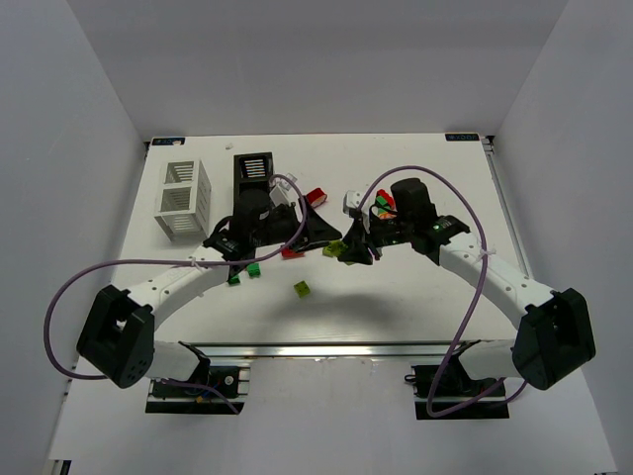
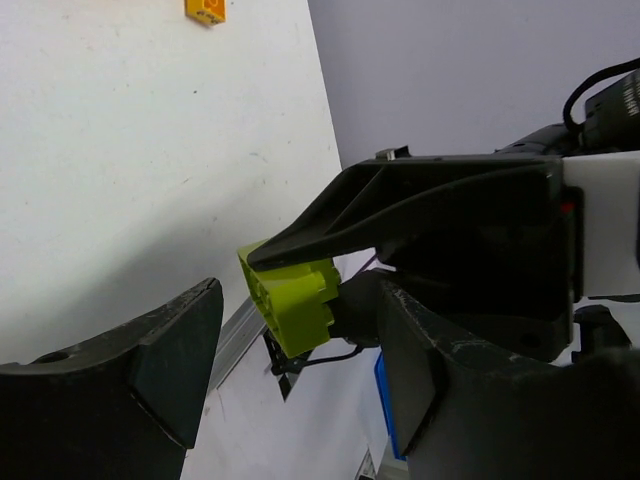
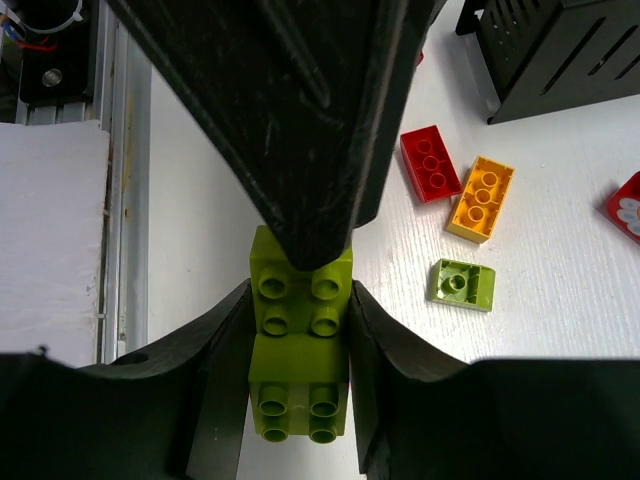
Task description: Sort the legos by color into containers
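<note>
My right gripper spans both joined yellow-green bricks. To split them, my left gripper will hold the far one while my right gripper takes only the near one (image 3: 299, 405).
My right gripper (image 3: 300, 300) is shut on a yellow-green lego (image 3: 300, 340), which looks like two joined bricks, and holds it above the table at the centre (image 1: 336, 247). My left gripper (image 2: 300, 290) is open, and the same lego (image 2: 290, 300) sits between its fingertips. One left finger (image 3: 300, 120) covers the lego's far end. In the top view the left gripper (image 1: 322, 236) meets the right gripper (image 1: 350, 247) tip to tip. The white bin (image 1: 183, 198) and the black bin (image 1: 254, 170) stand at the back left.
Loose on the table lie a red brick (image 3: 430, 163), an orange brick (image 3: 480, 198) and a small yellow-green brick (image 3: 462, 283). Two dark green bricks (image 1: 244, 274) and a yellow-green brick (image 1: 301, 288) lie nearer the front. More red bricks (image 1: 316, 195) lie behind the grippers.
</note>
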Controlling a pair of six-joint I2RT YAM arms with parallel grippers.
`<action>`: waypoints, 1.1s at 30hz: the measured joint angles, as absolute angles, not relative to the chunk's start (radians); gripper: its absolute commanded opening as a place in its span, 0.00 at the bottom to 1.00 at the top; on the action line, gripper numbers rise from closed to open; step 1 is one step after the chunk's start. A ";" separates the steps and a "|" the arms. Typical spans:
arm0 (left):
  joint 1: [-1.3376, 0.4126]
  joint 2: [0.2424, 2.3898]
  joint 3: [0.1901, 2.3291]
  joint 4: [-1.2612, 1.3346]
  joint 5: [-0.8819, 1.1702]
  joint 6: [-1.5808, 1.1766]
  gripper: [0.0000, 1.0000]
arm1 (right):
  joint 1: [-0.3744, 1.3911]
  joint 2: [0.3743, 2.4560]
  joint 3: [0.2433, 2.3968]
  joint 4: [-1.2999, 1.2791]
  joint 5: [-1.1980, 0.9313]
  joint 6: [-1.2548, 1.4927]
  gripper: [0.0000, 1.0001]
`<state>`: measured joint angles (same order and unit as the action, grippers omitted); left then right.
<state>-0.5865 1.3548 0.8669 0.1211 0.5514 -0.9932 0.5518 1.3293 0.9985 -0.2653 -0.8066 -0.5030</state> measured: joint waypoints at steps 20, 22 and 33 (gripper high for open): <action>-0.632 1.447 0.907 0.091 0.565 -0.978 0.43 | 0.564 1.330 0.999 -0.259 -0.760 -0.490 0.00; -0.635 1.448 0.915 0.081 0.560 -0.975 0.34 | 0.565 1.330 0.999 -0.261 -0.746 -0.500 0.00; -0.635 1.450 0.928 0.049 0.545 -0.978 0.09 | 0.572 1.329 0.999 -0.259 -0.701 -0.507 0.49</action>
